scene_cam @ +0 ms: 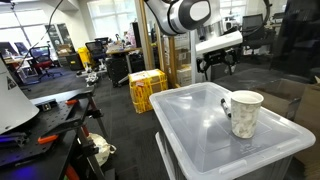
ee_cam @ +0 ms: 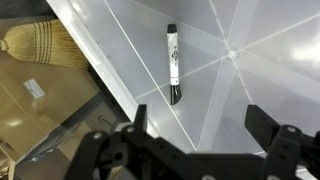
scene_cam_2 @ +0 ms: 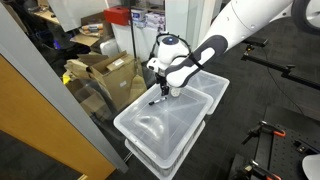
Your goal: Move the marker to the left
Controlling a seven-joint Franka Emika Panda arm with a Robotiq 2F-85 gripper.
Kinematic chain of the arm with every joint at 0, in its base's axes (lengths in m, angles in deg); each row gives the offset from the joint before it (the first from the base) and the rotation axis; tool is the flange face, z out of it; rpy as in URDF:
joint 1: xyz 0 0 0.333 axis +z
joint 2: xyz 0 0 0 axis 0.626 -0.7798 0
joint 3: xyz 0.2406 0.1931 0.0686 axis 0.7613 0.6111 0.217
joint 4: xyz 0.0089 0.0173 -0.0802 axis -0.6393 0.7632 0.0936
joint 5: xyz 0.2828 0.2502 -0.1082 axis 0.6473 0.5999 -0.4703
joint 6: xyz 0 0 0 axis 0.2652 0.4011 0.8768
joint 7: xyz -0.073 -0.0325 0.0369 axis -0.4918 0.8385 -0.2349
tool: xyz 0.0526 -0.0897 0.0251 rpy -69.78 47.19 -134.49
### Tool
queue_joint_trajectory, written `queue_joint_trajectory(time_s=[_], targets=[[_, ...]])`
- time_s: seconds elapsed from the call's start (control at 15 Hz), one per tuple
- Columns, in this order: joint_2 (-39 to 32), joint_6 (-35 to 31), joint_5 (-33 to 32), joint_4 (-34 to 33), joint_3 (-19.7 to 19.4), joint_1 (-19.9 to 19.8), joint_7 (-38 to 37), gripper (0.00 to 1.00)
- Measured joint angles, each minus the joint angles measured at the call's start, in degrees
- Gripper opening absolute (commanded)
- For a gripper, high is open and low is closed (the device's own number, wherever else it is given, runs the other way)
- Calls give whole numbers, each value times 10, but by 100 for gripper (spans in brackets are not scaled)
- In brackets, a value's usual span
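Next, I move my gripper down to the marker on the bin lid and close it around the middle of its white body (scene_cam: 226,107) (ee_cam: 174,61).
The marker (ee_cam: 174,62) lies flat on the translucent plastic bin lid (ee_cam: 240,70); its barrel looks pale with dark ends. In the wrist view it sits above and slightly left of the gap between my fingers. My gripper (ee_cam: 200,125) is open and empty, hovering over the lid without touching the marker. In an exterior view the gripper (scene_cam_2: 165,90) hangs over the lid's far end, with a small dark stick (scene_cam_2: 157,100) just below it. In an exterior view the gripper (scene_cam: 215,62) is above the lid's (scene_cam: 195,125) back edge, behind the white speckled cup (scene_cam: 243,112).
A broom head (ee_cam: 35,42) and a cardboard box (ee_cam: 40,110) lie beyond the lid's edge. Open cardboard boxes (scene_cam_2: 105,70) stand beside the stacked bins. A yellow crate (scene_cam: 147,88) and office chairs are further back.
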Motion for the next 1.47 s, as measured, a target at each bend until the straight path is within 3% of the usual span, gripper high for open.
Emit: queue_joint_trajectory(time_s=[0.87, 1.47], targets=[[-91, 10, 2, -77, 1, -1, 3, 100], [-146, 81, 9, -156, 4, 0, 3, 100]])
